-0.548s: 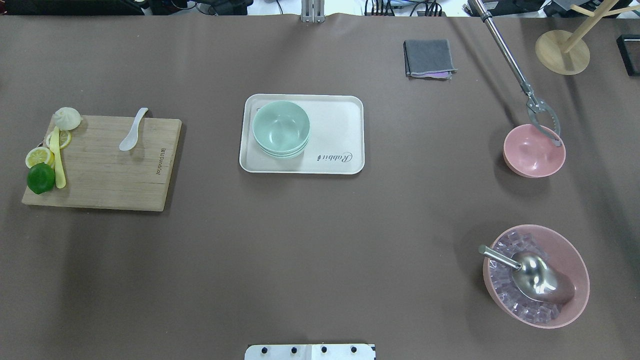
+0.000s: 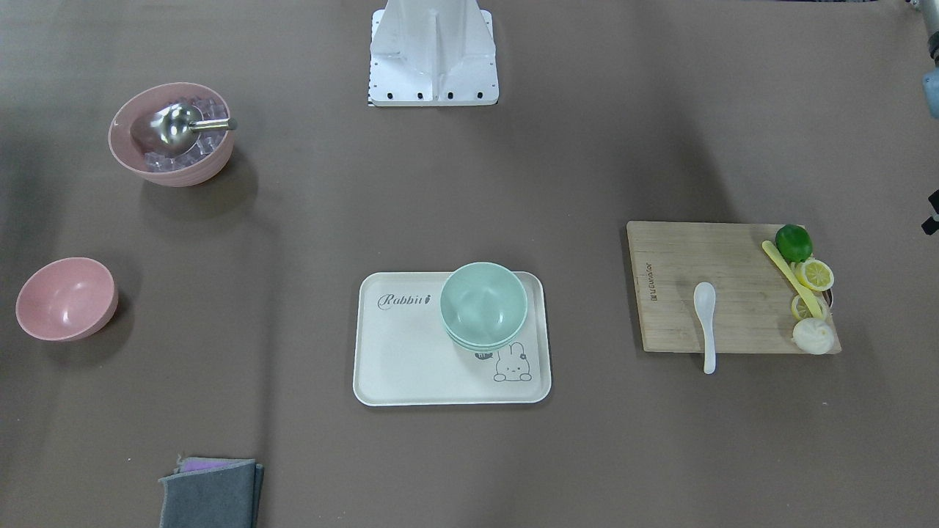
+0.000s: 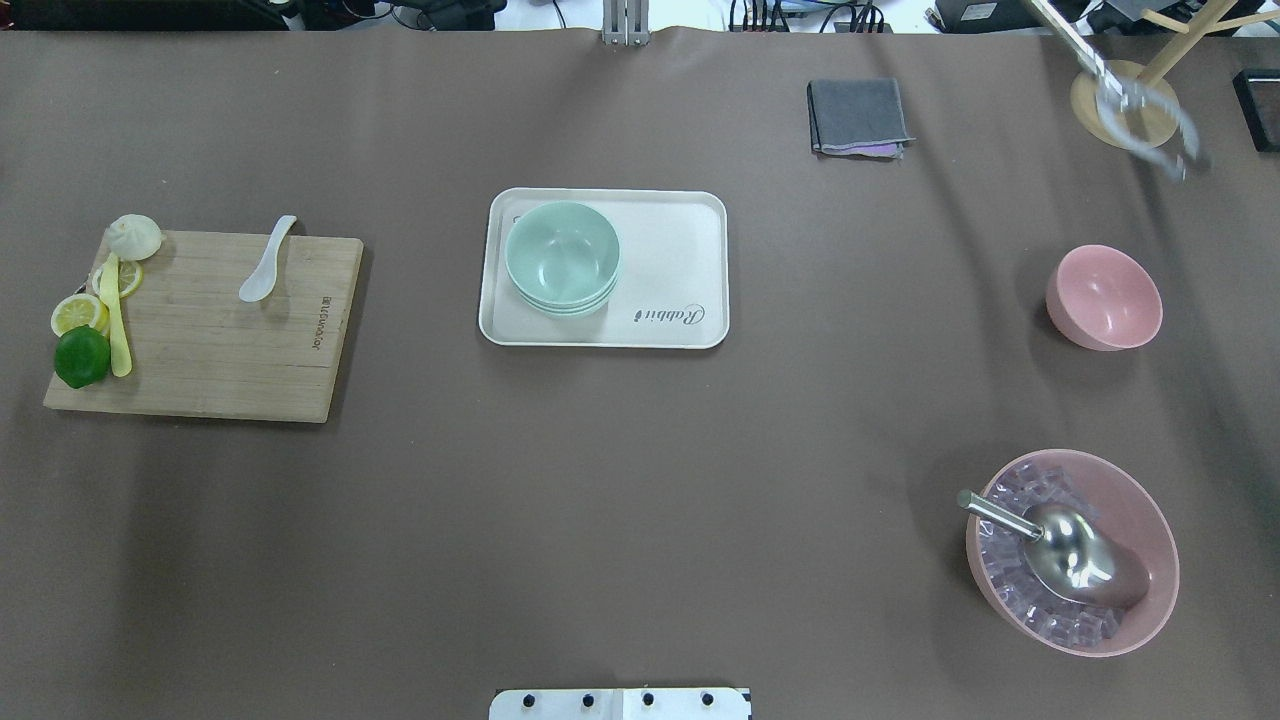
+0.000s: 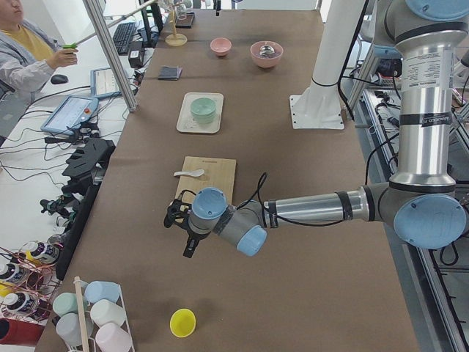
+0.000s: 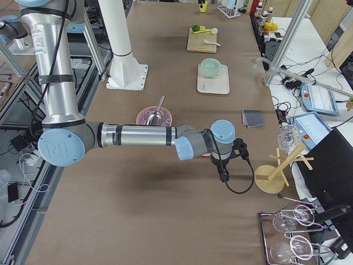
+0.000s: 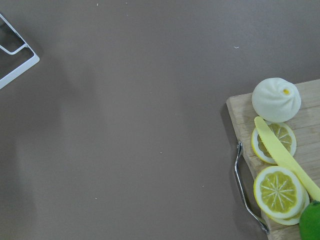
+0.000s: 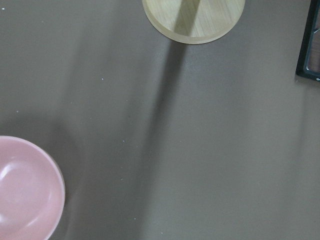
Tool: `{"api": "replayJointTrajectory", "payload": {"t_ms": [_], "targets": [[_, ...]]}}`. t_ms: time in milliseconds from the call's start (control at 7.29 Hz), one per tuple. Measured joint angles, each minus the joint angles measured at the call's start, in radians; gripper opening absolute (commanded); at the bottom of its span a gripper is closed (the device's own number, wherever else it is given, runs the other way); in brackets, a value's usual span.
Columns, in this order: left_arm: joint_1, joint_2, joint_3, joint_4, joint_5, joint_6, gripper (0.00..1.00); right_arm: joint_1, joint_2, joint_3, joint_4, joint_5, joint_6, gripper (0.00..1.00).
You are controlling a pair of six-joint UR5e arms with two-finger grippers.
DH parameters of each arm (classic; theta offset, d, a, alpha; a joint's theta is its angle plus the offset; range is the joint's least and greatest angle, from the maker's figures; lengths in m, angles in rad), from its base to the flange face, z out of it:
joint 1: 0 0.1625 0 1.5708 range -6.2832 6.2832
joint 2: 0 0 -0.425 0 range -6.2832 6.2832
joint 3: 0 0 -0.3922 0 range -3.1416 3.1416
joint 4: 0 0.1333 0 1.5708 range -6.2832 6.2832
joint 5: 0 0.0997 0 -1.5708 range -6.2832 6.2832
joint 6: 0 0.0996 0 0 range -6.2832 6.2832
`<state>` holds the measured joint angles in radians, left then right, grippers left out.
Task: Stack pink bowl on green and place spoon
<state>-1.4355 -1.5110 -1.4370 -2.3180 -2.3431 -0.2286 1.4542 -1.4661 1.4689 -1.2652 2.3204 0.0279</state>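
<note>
Next, my right gripper grips the rim of the small pink bowl point(image 2: 19, 295) point(image 7: 64, 195) at the side farthest from the cream tray.
The small pink bowl point(image 3: 1104, 297) stands empty and upright on the table at the right; it also shows in the front view point(image 2: 66, 298) and the right wrist view point(image 7: 25, 190). A stack of green bowls point(image 3: 561, 257) sits on the cream tray point(image 3: 680, 240) at the centre. The white spoon point(image 3: 266, 262) lies on the wooden cutting board point(image 3: 220, 340) at the left. My left gripper point(image 4: 179, 235) hovers past the board's outer end. My right gripper point(image 5: 229, 165) hovers near the pink bowl. Both show in the side views, open and empty.
A large pink bowl of ice cubes with a metal scoop point(image 3: 1072, 552) stands at the near right. A grey cloth point(image 3: 858, 117) and a wooden stand point(image 3: 1125, 105) are at the back right. An operator's reacher tool point(image 3: 1140, 110) hangs there, blurred. Lime, lemon slices and a bun point(image 3: 135, 236) lie at the board's left end.
The reacher tool has left the pink bowl's rim and swung up to the back right. The pink bowl now sits a little further right.
</note>
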Motion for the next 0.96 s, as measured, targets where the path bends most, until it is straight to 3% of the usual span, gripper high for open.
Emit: {"api": "replayJointTrajectory", "payload": {"t_ms": [960], "targets": [[0.000,-0.012,-0.004,0.006,0.004,-0.006,0.99,0.001,-0.006,0.035,0.000,0.000,0.001,1.00]]}}
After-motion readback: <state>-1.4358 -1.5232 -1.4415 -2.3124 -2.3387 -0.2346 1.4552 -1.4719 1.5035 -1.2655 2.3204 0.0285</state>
